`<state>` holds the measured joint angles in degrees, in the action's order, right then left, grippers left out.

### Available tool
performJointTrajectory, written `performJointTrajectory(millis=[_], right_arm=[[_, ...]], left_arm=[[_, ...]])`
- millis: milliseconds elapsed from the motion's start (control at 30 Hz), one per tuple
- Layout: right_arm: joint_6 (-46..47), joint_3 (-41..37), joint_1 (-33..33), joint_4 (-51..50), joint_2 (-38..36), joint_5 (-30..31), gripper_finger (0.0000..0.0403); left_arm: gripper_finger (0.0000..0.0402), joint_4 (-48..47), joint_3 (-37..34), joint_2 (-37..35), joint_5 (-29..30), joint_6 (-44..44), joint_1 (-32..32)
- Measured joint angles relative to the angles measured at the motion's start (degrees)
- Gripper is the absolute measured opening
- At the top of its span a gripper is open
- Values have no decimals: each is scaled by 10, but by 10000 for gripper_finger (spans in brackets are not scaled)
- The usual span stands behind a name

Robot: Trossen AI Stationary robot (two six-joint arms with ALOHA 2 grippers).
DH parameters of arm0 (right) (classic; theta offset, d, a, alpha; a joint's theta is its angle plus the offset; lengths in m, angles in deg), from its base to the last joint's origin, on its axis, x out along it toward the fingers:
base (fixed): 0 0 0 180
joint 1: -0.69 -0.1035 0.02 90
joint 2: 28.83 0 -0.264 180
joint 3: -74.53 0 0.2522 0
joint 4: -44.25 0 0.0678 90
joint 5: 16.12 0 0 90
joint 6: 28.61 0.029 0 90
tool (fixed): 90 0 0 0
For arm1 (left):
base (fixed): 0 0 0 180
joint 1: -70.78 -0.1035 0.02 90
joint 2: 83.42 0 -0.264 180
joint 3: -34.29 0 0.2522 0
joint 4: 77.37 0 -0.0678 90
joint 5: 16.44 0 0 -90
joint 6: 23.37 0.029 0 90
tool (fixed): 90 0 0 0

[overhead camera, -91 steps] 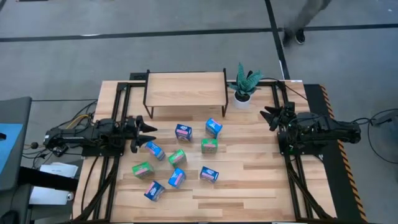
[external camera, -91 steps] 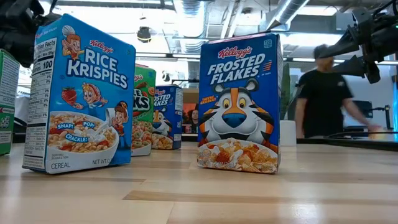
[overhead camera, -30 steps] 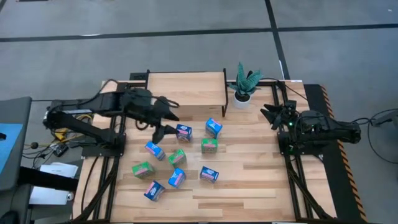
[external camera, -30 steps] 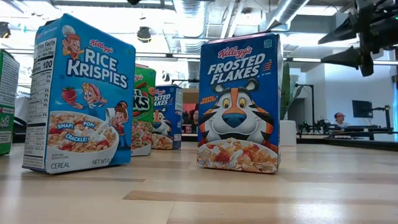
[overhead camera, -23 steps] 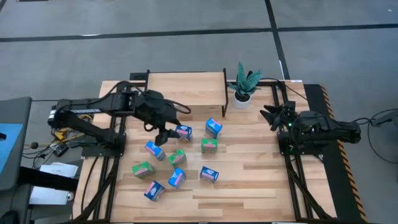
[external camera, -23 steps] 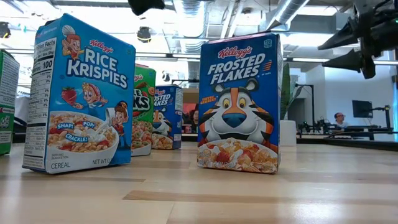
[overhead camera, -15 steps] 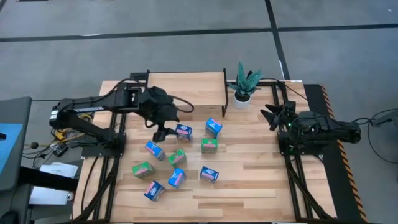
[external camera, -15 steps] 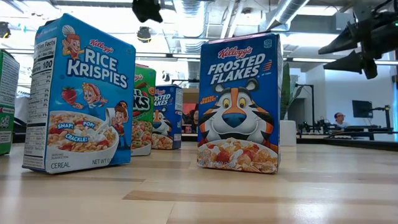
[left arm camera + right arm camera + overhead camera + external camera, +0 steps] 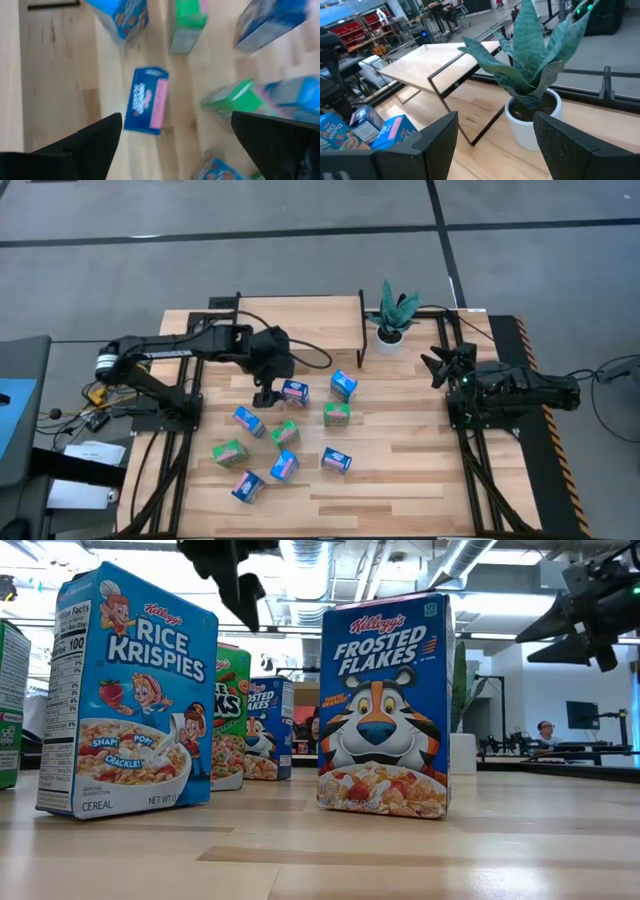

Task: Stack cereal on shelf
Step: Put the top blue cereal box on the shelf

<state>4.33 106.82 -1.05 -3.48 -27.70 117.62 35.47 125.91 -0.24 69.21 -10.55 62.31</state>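
Next, I close my left gripper across the long sides of the blue box just beside it, at the box's end (image 9: pixel 290 391) (image 9: pixel 143 117) closest to the left arm.
Several small cereal boxes, blue and green, are scattered over the middle of the table. One blue box with a pink label (image 9: pixel 294 392) (image 9: pixel 146 100) stands upright. My left gripper (image 9: pixel 265 394) (image 9: pixel 176 120) hangs open just left of and above that box, pointing steeply down. It touches nothing. The shelf (image 9: pixel 300 325) stands on its black legs at the table's far edge with a bare top. My right gripper (image 9: pixel 440 367) (image 9: pixel 496 117) waits open at the table's right side, facing the shelf (image 9: pixel 435 62).
A potted plant (image 9: pixel 393 315) (image 9: pixel 532 95) stands right of the shelf. Other boxes sit close by: blue (image 9: pixel 343 385), green (image 9: pixel 337 414), blue (image 9: pixel 248 421), green (image 9: pixel 285 432). In the low view, tall boxes (image 9: pixel 385 705) (image 9: pixel 130 695) fill the foreground below the left gripper (image 9: pixel 232 570).
My left gripper has swung from the table's left side toward the right and come down a little on its way to the blue box with the pink label, tipping down and rolling. In the low view it has come into the picture from above. No box has moved.
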Motion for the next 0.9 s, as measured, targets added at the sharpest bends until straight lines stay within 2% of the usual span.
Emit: performJointTrajectory(millis=[167, 433, 600, 767, 900], right_arm=[[0, 0, 0, -1, 0, 0, 286], [0, 0, 0, -1, 0, -1, 286], [0, 0, 0, -1, 0, -1, 286], [0, 0, 0, -1, 0, -1, 286], [1, 0, 0, -1, 0, -1, 286]], left_arm=[[377, -2, 0, 37, 35, 47, 0], [378, 0, 0, 87, 32, 84, -19], [378, 11, -13, 89, 32, 91, -42], [378, 2, -13, 89, -15, 90, -57], [378, 10, -13, 89, -18, 96, -53]])
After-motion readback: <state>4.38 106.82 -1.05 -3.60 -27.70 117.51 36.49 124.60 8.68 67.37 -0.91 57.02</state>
